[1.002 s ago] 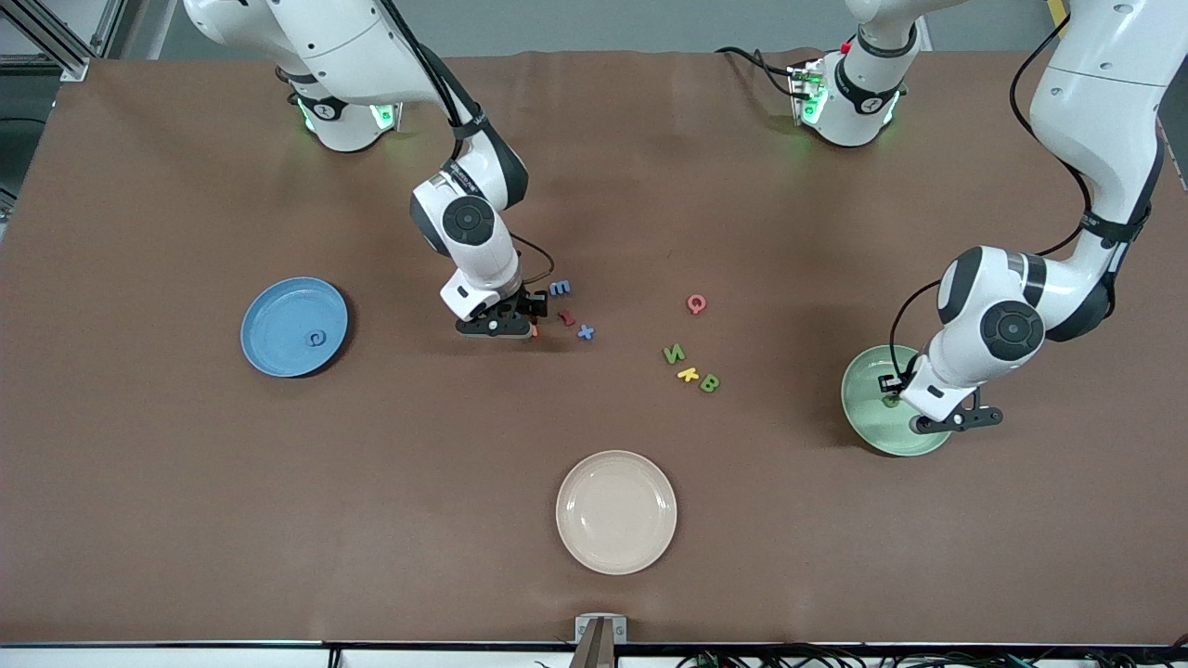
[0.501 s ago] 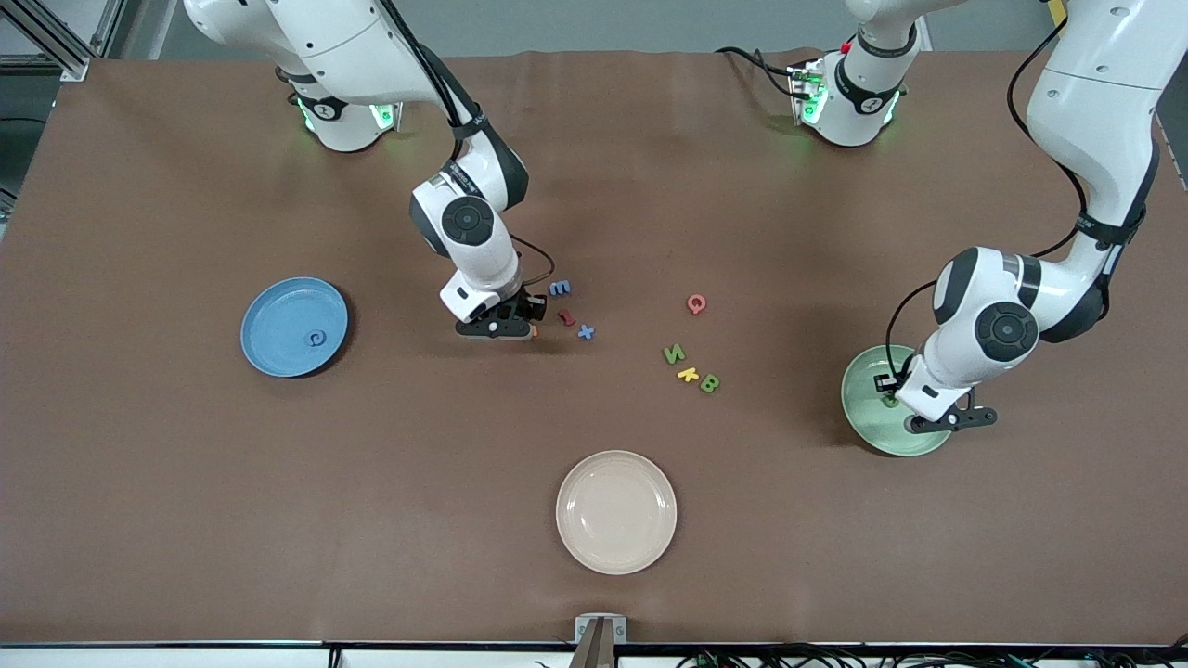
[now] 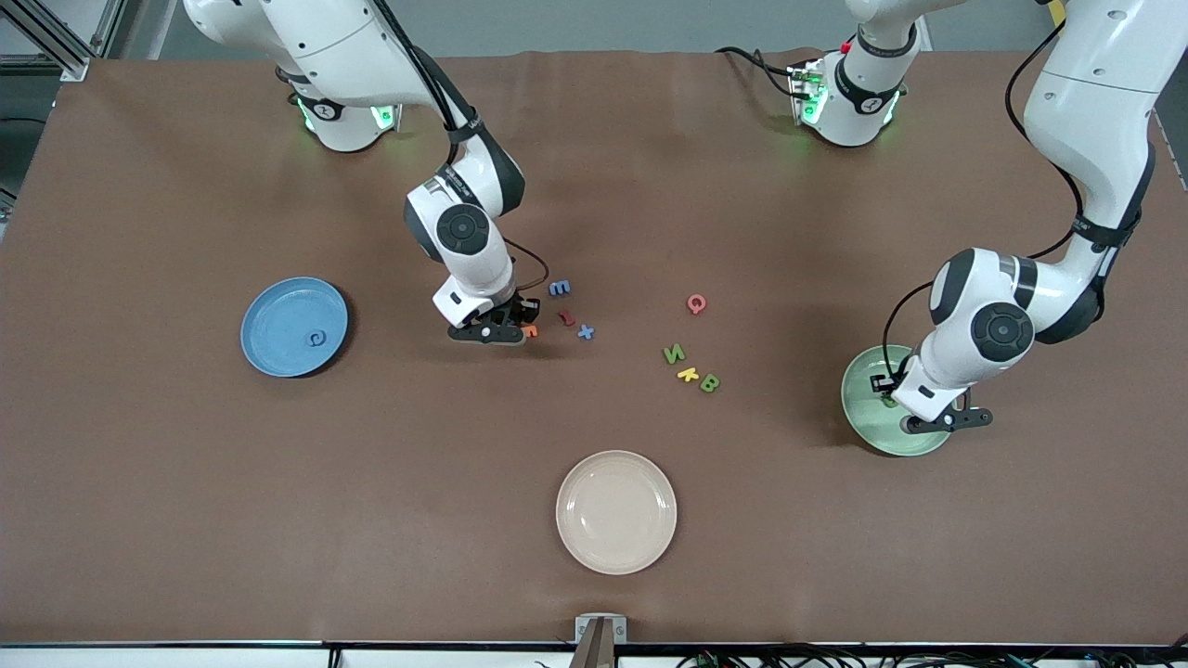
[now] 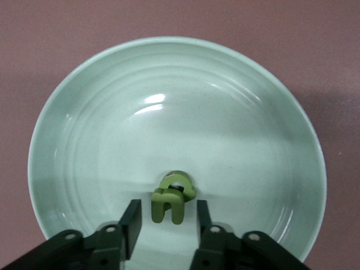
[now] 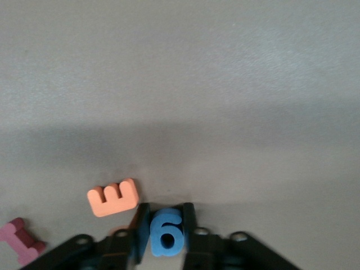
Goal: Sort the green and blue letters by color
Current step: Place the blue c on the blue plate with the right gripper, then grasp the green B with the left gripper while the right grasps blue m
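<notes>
Next, my right gripper will lift the blue g, now low over the table beside an orange E, and drop it from above into the blue plate (image 3: 305, 357), where a blue letter already lies.
My right gripper (image 3: 520, 314) is shut on a small blue letter (image 5: 167, 232), a rounded g shape, low over the table beside an orange E (image 5: 113, 197). A blue E (image 3: 559, 289) and a blue + (image 3: 586, 331) lie close by. Another blue letter (image 3: 317, 339) rests in the blue plate (image 3: 269, 311). A green N (image 3: 674, 353) and a green B (image 3: 709, 382) lie mid-table. My left gripper (image 4: 168, 214) hangs open over the green plate (image 4: 67, 112), where two green letters (image 4: 171, 197) lie together just past its fingertips.
A dark pink letter (image 5: 21, 242) lies next to the orange E (image 3: 530, 330). A yellow K (image 3: 688, 374) sits between the green N and B, with a red Q (image 3: 696, 303) farther from the camera. A beige plate (image 3: 616, 511) stands near the table's front edge.
My right gripper has shut on the blue letter and shifted slightly toward the blue plate. My left gripper has opened and let a green letter go into the green plate.
</notes>
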`<state>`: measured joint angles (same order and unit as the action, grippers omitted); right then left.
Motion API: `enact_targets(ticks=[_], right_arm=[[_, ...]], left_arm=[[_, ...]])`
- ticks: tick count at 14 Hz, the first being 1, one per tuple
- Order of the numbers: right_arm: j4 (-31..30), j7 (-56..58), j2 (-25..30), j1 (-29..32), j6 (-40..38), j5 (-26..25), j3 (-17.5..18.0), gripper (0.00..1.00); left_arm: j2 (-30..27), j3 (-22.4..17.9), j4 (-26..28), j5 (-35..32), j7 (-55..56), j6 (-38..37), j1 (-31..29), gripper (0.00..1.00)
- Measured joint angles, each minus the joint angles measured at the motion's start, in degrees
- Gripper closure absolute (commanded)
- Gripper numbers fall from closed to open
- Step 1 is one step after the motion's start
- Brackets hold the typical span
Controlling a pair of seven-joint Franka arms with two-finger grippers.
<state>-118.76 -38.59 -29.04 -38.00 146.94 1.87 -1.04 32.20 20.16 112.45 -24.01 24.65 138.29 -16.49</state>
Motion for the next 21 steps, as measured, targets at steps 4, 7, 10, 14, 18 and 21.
enact_targets(ticks=[4, 7, 10, 14, 18, 21], right_arm=[[2.27, 11.91, 4.45, 6.19, -14.01, -0.25, -0.70, 1.00], [2.22, 22.93, 9.92, 12.95, -22.32, -1.20, -1.02, 1.00], [1.82, 31.42, 13.07, 18.19, -26.21, -4.72, -1.13, 1.00], [0.34, 43.39, 14.37, 25.43, -26.41, -5.95, -1.17, 1.00], [-0.48, 51.44, 14.39, 30.98, -25.33, -6.22, -1.14, 0.44], [-0.98, 54.78, 14.38, 34.16, -23.98, -6.25, -1.16, 0.00]], left_arm=[[-0.09, 0.28, -0.93, 0.00, 0.02, 0.51, 0.01, 0.00], [-1.16, 2.63, -1.90, 0.00, 0.34, 0.54, -0.06, 0.00], [-2.43, 6.87, -1.99, 0.28, 6.09, 0.19, 0.20, 0.00], [-2.39, 10.25, -1.75, 0.44, 17.70, -0.05, 3.61, 0.03], [0.17, 10.38, -2.97, 0.58, 33.84, -0.04, 11.51, 0.11], [3.17, 10.32, -4.26, 0.59, 45.67, -0.04, 15.22, 0.14]])
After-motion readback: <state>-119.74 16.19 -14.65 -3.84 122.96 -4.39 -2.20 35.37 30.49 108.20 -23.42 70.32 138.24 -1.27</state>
